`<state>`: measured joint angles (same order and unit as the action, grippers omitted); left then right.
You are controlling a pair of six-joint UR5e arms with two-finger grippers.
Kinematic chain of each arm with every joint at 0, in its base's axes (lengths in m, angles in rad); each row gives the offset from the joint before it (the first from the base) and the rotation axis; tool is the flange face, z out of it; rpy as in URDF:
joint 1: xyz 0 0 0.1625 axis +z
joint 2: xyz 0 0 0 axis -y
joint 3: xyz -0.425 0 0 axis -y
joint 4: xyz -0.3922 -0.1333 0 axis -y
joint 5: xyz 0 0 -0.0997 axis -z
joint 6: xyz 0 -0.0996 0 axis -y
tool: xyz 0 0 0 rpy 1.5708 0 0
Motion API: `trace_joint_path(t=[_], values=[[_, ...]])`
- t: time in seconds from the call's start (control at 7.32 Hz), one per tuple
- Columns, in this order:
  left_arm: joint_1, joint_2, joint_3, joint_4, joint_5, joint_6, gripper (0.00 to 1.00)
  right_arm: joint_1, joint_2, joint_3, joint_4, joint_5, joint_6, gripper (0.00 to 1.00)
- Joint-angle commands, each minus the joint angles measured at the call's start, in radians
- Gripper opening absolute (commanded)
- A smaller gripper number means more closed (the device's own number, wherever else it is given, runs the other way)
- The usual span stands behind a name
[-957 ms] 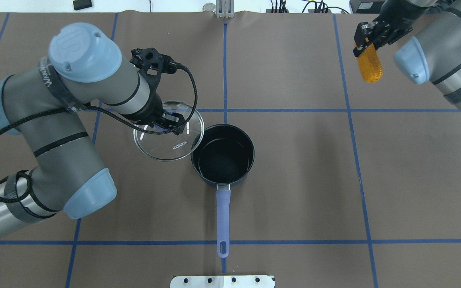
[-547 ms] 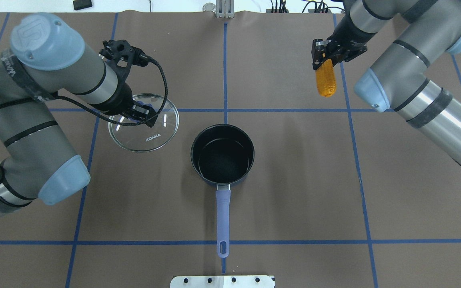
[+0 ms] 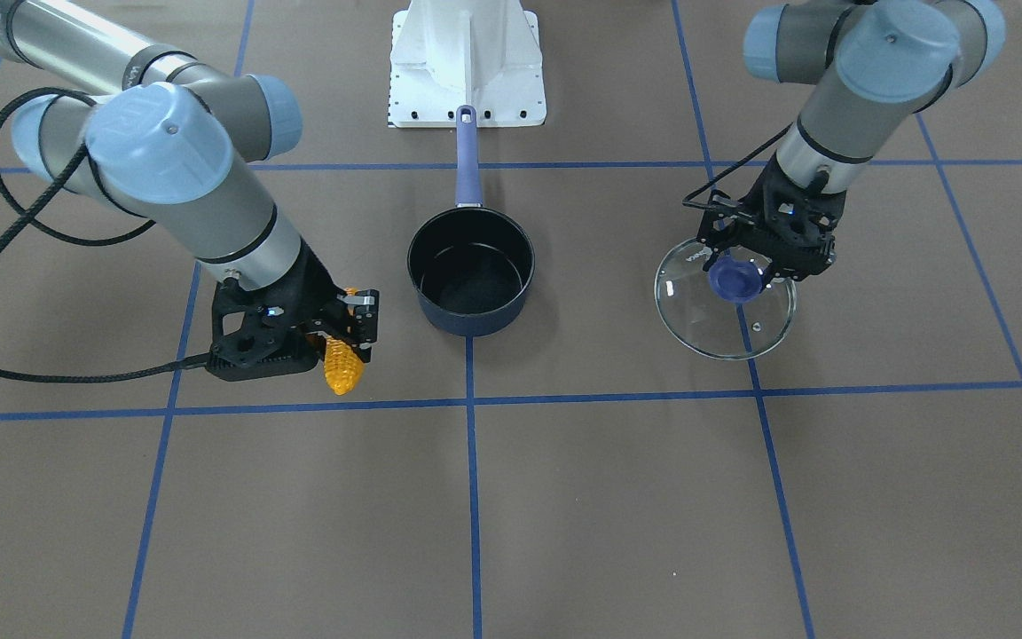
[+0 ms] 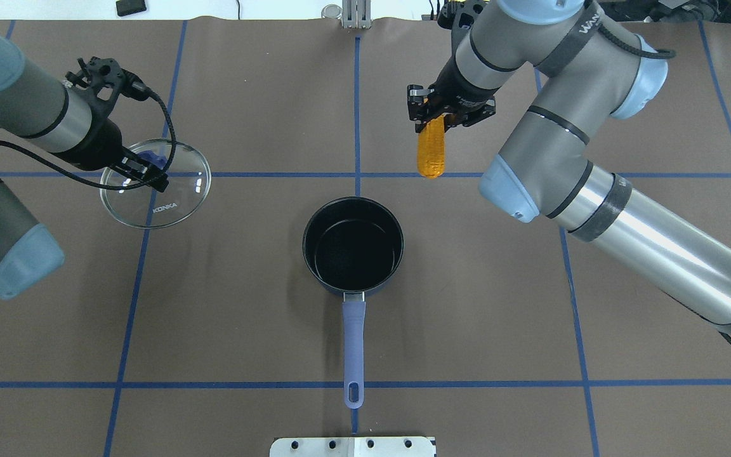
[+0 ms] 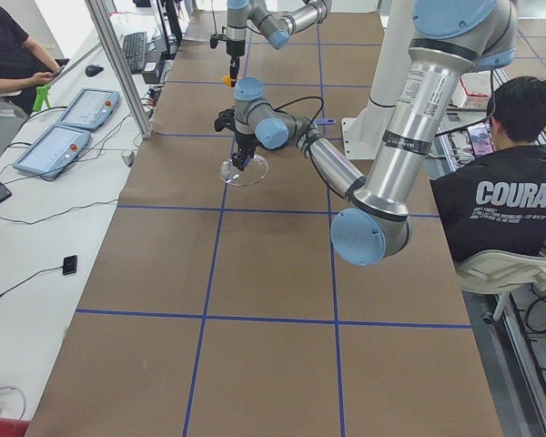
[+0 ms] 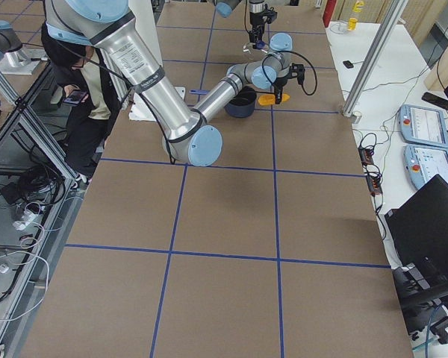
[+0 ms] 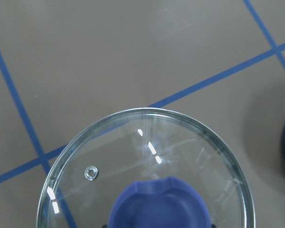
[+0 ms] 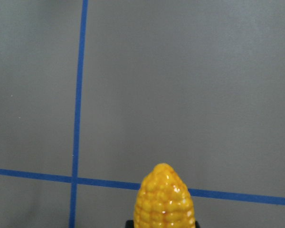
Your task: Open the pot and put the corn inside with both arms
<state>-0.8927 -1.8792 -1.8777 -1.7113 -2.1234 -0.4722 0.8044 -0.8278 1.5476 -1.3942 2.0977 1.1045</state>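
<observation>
My right gripper needs to drop the yellow-orange corn inside the dark navy pot [image 3: 466, 286], toward the side opposite the pot's purple-blue handle.
The dark navy pot [image 4: 353, 246] stands open at the table's centre, its purple-blue handle [image 4: 353, 346] toward the robot; it also shows in the front view [image 3: 471, 273]. My right gripper [image 4: 430, 114] is shut on the yellow-orange corn [image 4: 431, 151], held above the table beyond and right of the pot; the corn also shows in the front view [image 3: 341, 368] and the right wrist view [image 8: 165, 199]. My left gripper [image 4: 143, 170] is shut on the knob of the glass lid [image 4: 156, 185], held far left of the pot. The lid's purple-blue knob [image 7: 161, 204] shows at the bottom of the left wrist view.
Blue tape lines [image 4: 276, 174] cross the brown table cover. The white base mount [image 4: 353, 446] lies at the near edge. Cables and a black device [image 4: 131, 7] lie beyond the far edge. People sit beyond the table's near and far edges.
My left arm has carried the lid further left, away from the pot. My right arm has carried the corn left, toward the pot's far side.
</observation>
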Motion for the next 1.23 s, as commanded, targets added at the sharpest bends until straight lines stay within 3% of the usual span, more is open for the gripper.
trace_joint_path(t=[0.0, 0.27, 0.41, 0.55, 1.09], values=[[-0.060, 0.086, 0.122, -0.216, -0.070, 0.073, 0.68, -0.100, 0.050, -0.001, -0.002, -0.108, 0.109, 0.31], [-0.100, 0.129, 0.272, -0.409, -0.124, 0.130, 0.68, -0.137, 0.071, 0.000, -0.005, -0.137, 0.149, 0.31], [-0.124, 0.141, 0.305, -0.441, -0.144, 0.156, 0.68, -0.161, 0.084, -0.004, -0.008, -0.168, 0.164, 0.31], [-0.162, 0.161, 0.311, -0.442, -0.183, 0.194, 0.68, -0.180, 0.096, -0.010, -0.011, -0.183, 0.173, 0.30], [-0.176, 0.169, 0.362, -0.458, -0.184, 0.256, 0.68, -0.234, 0.098, -0.012, -0.011, -0.242, 0.196, 0.30]])
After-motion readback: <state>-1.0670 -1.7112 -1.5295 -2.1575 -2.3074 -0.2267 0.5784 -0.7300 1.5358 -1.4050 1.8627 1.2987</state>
